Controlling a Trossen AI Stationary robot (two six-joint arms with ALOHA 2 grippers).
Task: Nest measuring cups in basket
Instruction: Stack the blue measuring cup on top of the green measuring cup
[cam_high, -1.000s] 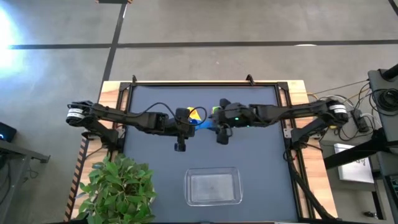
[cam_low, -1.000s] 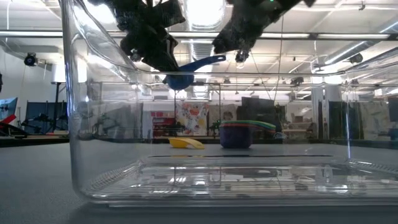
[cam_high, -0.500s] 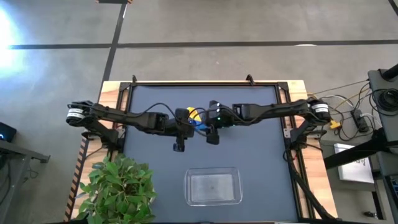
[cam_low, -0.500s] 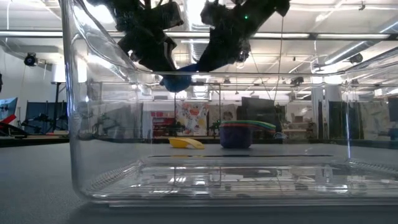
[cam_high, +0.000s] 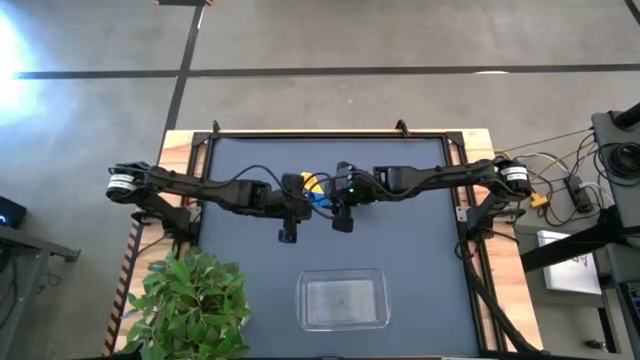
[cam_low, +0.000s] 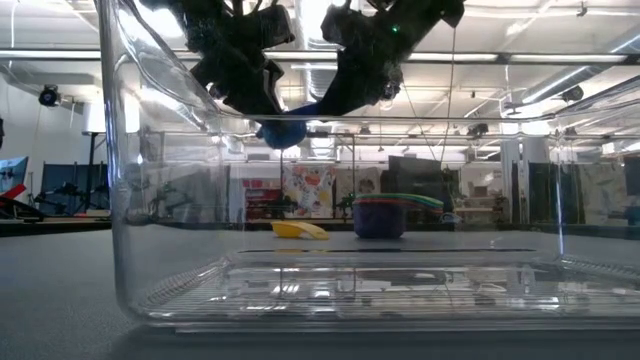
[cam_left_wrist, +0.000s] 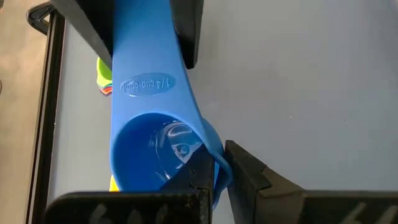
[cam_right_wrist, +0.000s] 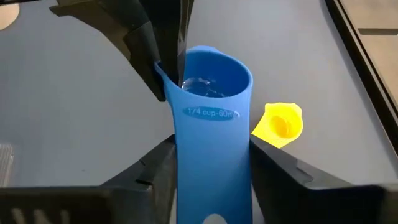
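Observation:
The robot's right gripper pinches the blue cup's handle with its fingers along it, so next the right gripper puts the cup down and takes its bowl's rim (cam_right_wrist: 214, 97) before nesting.
The blue measuring cup (cam_high: 322, 199) hangs in the air between my two grippers, above the table's middle. My left gripper (cam_left_wrist: 214, 165) is shut on its bowl, and my right gripper (cam_right_wrist: 211, 163) is shut on its handle. The yellow cup (cam_right_wrist: 280, 124) lies on the table just beyond them. The other cups sit stacked (cam_low: 385, 214), purple at the bottom; my right arm hides the stack in the high view. The clear basket (cam_high: 343, 272) stands at the table's near edge. My left gripper has the blue cup's bowl wall (cam_left_wrist: 208, 146), one finger inside the bowl and one outside, coming from the table's left. The cup is lifted clear, its handle pointing toward the table's right. My right gripper pinches the handle (cam_right_wrist: 211, 134) by its two long edges, coming from the table's right with the fingers (cam_right_wrist: 163, 163) lying along it.
A potted plant (cam_high: 195, 300) stands at the table's near left corner. The dark mat (cam_high: 420, 260) lies bare between the arms and the basket. A raised frame (cam_high: 330, 134) runs along the far edge.
My right gripper has moved toward the table's left, onto the blue cup's handle, and has then stayed there. My left gripper has kept the cup at about the same height and place.

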